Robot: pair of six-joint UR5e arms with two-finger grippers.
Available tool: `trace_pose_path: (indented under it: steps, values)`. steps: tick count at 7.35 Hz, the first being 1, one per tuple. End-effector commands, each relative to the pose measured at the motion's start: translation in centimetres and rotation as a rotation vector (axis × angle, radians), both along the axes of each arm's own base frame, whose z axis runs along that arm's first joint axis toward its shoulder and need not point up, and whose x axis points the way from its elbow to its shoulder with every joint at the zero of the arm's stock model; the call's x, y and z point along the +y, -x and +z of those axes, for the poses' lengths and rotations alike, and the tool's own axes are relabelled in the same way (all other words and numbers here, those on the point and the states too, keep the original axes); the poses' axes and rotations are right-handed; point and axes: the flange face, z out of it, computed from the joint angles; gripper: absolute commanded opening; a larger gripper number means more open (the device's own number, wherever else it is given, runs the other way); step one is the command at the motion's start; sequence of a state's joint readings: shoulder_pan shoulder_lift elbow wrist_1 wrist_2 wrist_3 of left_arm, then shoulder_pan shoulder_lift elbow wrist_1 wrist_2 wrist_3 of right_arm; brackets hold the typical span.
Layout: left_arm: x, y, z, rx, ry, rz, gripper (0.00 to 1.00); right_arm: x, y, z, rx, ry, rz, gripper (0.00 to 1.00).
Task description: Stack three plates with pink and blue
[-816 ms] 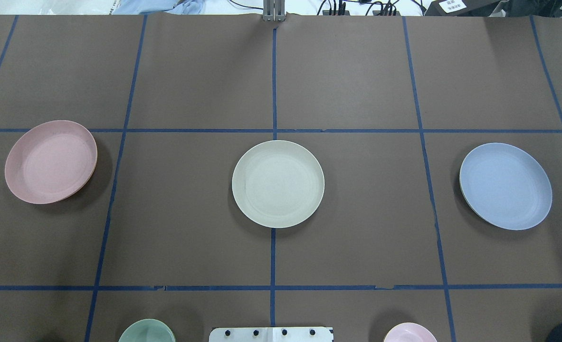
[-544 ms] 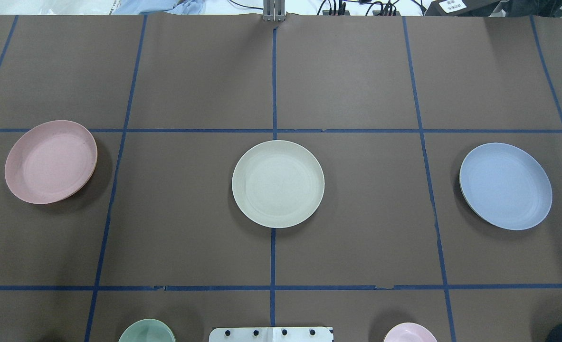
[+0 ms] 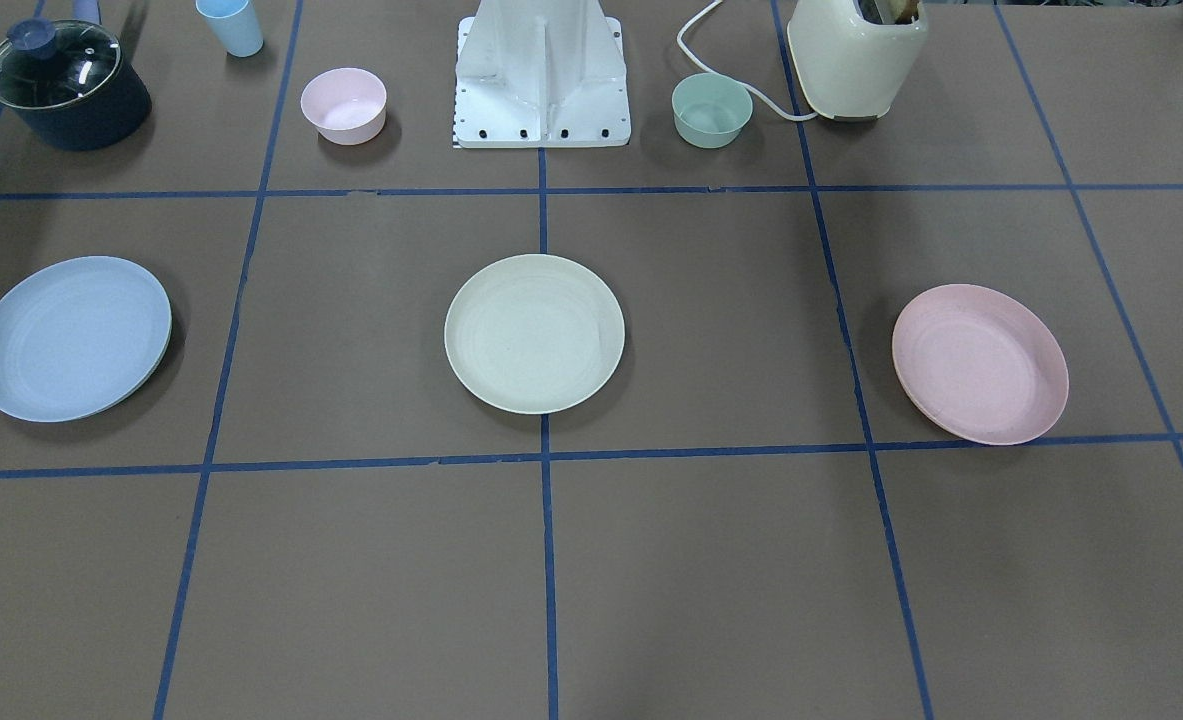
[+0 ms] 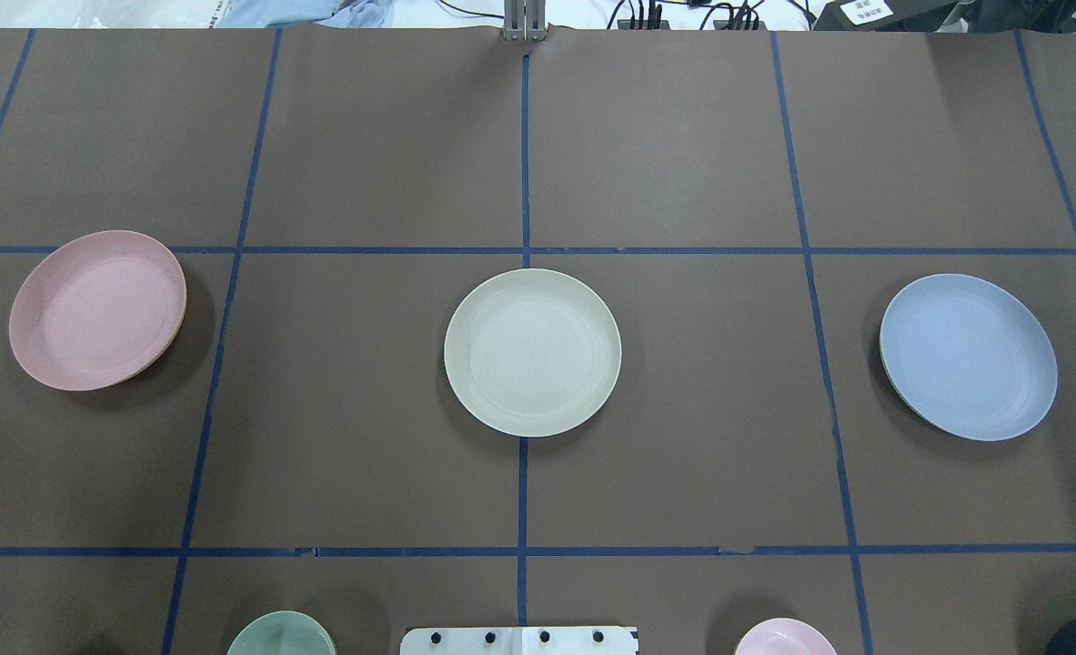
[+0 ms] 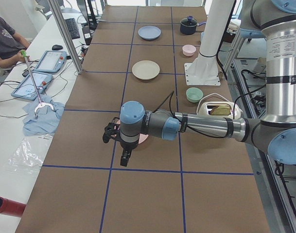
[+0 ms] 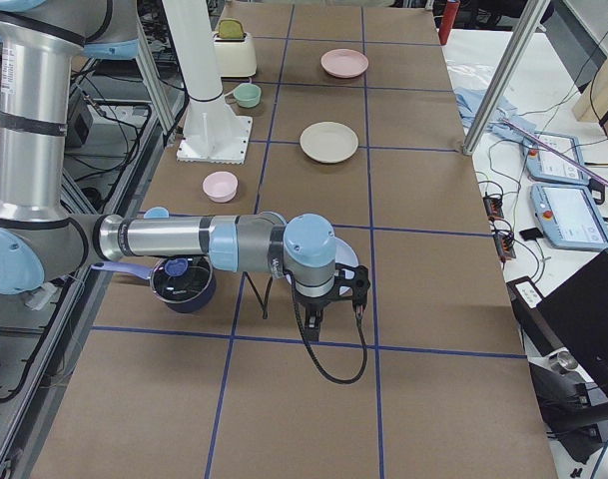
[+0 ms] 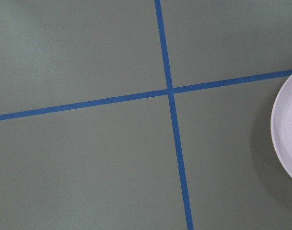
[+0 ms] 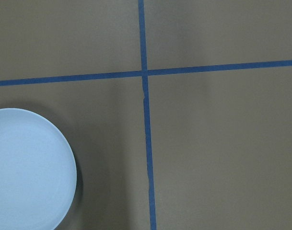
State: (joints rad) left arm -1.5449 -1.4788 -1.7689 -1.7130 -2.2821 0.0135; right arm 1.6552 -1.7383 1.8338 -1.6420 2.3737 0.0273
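My left gripper is to close next on the pink plate's outer edge [image 3: 1045, 329] [image 7: 274, 143], on the side that faces away from the cream-green plate.
Three plates lie apart in a row on the brown table. The pink plate [image 4: 96, 309] is on the robot's left, the cream-green plate [image 4: 532, 352] in the middle, and the blue plate [image 4: 968, 357] on the right. My left gripper [image 5: 123, 154] hangs above the table beside the pink plate [image 5: 144, 140], whose edge shows in the left wrist view [image 7: 289, 129]. My right gripper [image 6: 311, 321] hangs beside the blue plate [image 6: 345, 254], which also shows in the right wrist view [image 8: 26, 167]. Both grippers show only in the side views, so I cannot tell whether they are open or shut.
Near the robot base [image 3: 541, 75] stand a small pink bowl [image 3: 343, 105], a small green bowl [image 3: 712, 109], a light-blue cup [image 3: 230, 25], a dark lidded pot [image 3: 66, 85] and a cream toaster [image 3: 856, 55]. Blue tape lines cross the table.
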Motion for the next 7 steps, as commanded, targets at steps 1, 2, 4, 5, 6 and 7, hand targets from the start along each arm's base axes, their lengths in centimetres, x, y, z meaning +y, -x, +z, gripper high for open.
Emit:
trace_pose_path:
  steps: [1,2,4,5,6,7]
  values:
    - [-1.8,-1.4,-1.6,0.017,-0.055,0.03,1.0,-1.1,0.6,-1.7,-0.011,-0.032,-0.012,1.0]
    - [-4.0,-2.0,-4.6,0.025,-0.148,0.038,1.0,-1.2,0.8,-2.2,-0.044,-0.038,-0.01,1.0]
    - [-4.3,-5.6,-1.1,0.103,-0.106,0.034,1.0,-1.1,1.0,-1.2,-0.066,-0.02,-0.015,1.0]
    - [-4.0,-8.5,0.3,0.157,-0.04,-0.037,1.0,-1.2,1.2,-1.2,-0.064,-0.021,-0.02,1.0]
    - [-2.4,-12.3,2.5,0.211,0.036,-0.08,1.0,-1.4,1.9,-1.4,-0.064,-0.021,-0.035,1.0]
    - [-1.1,-16.5,2.9,0.271,0.127,-0.131,1.0,-1.5,2.2,-1.4,-0.064,-0.022,-0.041,1.0]
